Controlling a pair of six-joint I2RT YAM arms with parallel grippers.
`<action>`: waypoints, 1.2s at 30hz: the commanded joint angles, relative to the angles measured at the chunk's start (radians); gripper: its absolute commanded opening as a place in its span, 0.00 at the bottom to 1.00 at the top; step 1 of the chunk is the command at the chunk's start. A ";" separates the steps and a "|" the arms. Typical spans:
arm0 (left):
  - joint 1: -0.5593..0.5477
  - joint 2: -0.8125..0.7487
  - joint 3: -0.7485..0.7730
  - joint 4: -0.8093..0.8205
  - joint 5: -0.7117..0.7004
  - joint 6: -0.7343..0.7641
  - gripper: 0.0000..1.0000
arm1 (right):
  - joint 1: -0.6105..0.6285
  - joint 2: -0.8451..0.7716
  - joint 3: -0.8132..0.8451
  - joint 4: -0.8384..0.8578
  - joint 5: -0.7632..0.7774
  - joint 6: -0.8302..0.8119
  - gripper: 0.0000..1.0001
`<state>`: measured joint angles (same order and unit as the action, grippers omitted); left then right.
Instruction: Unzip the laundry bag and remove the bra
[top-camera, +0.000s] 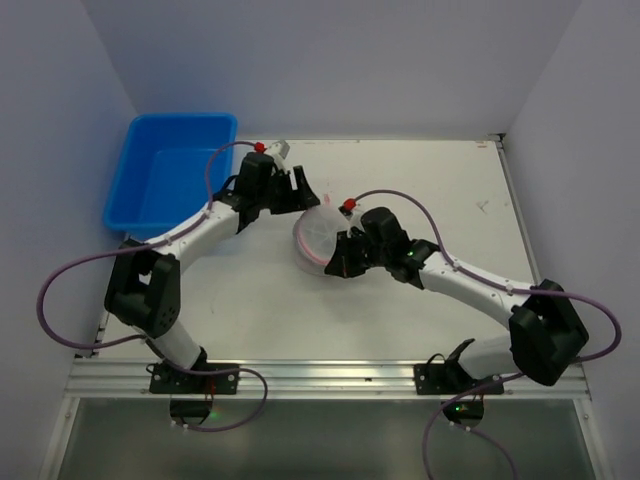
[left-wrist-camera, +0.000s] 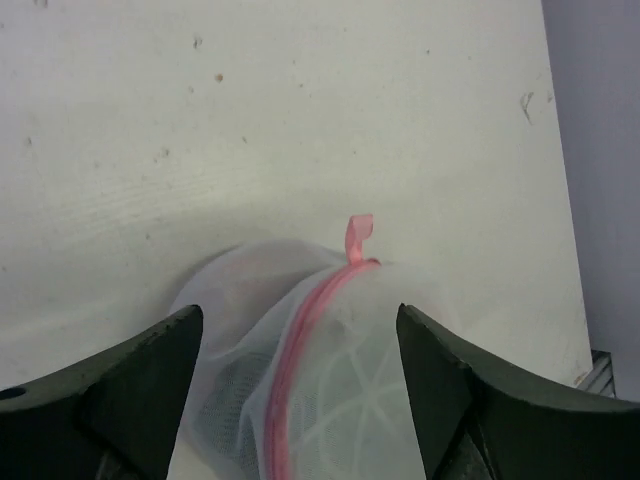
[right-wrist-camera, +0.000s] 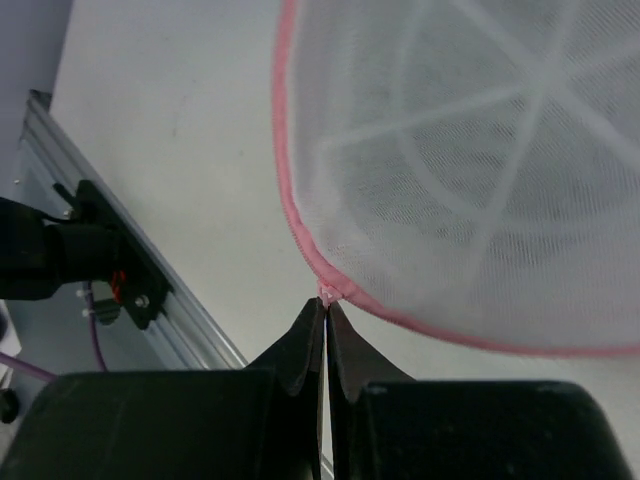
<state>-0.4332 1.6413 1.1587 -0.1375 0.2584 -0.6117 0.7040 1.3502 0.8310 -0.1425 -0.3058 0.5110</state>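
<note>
My right gripper has the zipper pull, and the bag's far rim is loose. My left gripper will pinch the pink trim closer to the pull (left-wrist-camera: 277, 440) before unzipping.
The laundry bag (top-camera: 316, 235), a round white mesh drum with pink zipper trim, sits mid-table between the two arms. My left gripper (top-camera: 300, 193) is at its far side. In the left wrist view the gripper (left-wrist-camera: 298, 315) is open, its jaws wide on either side of the bag (left-wrist-camera: 330, 390), and a pink loop (left-wrist-camera: 358, 236) sticks up at the rim. My right gripper (top-camera: 335, 262) is at the bag's near side. In the right wrist view it (right-wrist-camera: 326, 303) is shut on the pink zipper pull (right-wrist-camera: 328, 293) at the trim. A greyish shape shows dimly through the mesh; the bra is not clearly visible.
A blue plastic bin (top-camera: 170, 180) stands at the back left, next to the left arm. An aluminium rail (top-camera: 330, 375) runs along the table's near edge and also shows in the right wrist view (right-wrist-camera: 130, 270). Walls close in on the left, right and back.
</note>
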 joint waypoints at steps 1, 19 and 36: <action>0.024 -0.015 0.101 -0.011 0.036 0.007 0.86 | 0.046 0.050 0.120 0.078 -0.073 0.070 0.00; -0.068 -0.318 -0.347 0.159 -0.013 -0.249 0.80 | 0.072 0.185 0.175 0.136 -0.041 0.083 0.00; -0.015 -0.374 -0.439 0.089 -0.036 -0.203 0.00 | -0.078 -0.065 -0.116 -0.011 0.135 -0.020 0.00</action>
<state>-0.4934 1.3170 0.7502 -0.0257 0.2314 -0.8646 0.7094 1.3682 0.7856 -0.0753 -0.2604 0.5331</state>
